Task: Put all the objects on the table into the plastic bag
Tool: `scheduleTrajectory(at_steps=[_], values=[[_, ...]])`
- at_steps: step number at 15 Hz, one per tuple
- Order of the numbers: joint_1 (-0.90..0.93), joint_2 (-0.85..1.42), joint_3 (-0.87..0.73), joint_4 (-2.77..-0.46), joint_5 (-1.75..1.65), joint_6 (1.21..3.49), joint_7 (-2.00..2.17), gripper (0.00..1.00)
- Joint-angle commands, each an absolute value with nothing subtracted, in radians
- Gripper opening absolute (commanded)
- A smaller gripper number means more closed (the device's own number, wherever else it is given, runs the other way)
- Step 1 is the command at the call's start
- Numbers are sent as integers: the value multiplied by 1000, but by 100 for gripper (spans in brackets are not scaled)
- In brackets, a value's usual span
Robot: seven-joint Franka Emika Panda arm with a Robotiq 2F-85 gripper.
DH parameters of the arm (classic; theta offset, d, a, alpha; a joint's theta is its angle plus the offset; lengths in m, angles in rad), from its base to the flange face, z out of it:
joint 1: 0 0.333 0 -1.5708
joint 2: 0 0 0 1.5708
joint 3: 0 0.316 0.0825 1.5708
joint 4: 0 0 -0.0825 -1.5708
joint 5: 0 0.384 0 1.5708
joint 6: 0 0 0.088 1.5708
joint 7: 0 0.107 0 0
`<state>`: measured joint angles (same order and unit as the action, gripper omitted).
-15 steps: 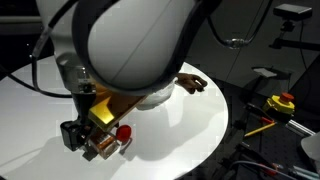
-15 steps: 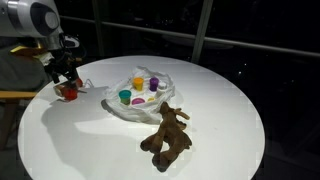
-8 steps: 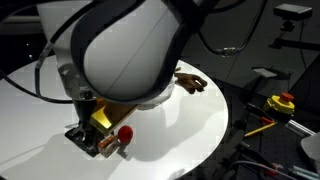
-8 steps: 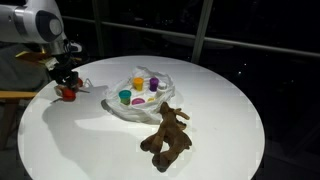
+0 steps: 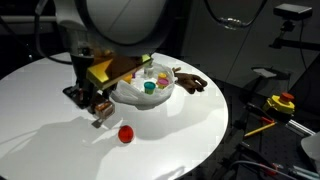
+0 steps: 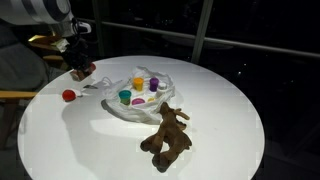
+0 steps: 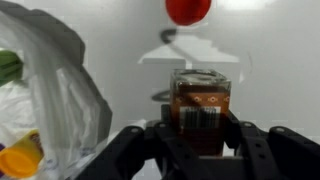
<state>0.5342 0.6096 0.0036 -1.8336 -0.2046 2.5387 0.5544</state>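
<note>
Next, my gripper lets go of the brown bottle inside the plastic bag (image 5: 137, 83), between the teal lid and the orange cap.
My gripper (image 7: 203, 128) is shut on a glass jar with an orange-brown label and a barcode and holds it clear of the round white table (image 6: 220, 110). In both exterior views the gripper (image 5: 98, 106) (image 6: 81, 70) hangs just beside the plastic bag (image 5: 142, 93) (image 6: 132, 98). The bag lies open with several coloured-capped jars (image 6: 138, 88) inside. A red ball (image 5: 125, 133) (image 6: 68, 96) (image 7: 187, 9) rests on the table beyond the jar. A brown plush toy (image 6: 167, 134) (image 5: 190, 82) lies on the far side of the bag from the gripper.
The bag's wrinkled edge (image 7: 55, 85) fills the left of the wrist view, with an orange cap (image 7: 20, 160) showing low down. A yellow box with a red button (image 5: 281, 102) sits off the table. The table edge (image 5: 215, 135) is close to the ball.
The jaws have shut on the jar and lifted it off the table. The arm has carried it away from the red ball toward the bag; the ball stays where it was.
</note>
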Motion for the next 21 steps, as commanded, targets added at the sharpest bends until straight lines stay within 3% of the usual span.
scheduleTrajectory(at_steps=[1,11,21], values=[[575,491,-116,-1881,-347,2490,663,26],[415,458,-187,-1962,-644,2480,803,25],[326,497,-203,-2043,-653,2760,829,23]])
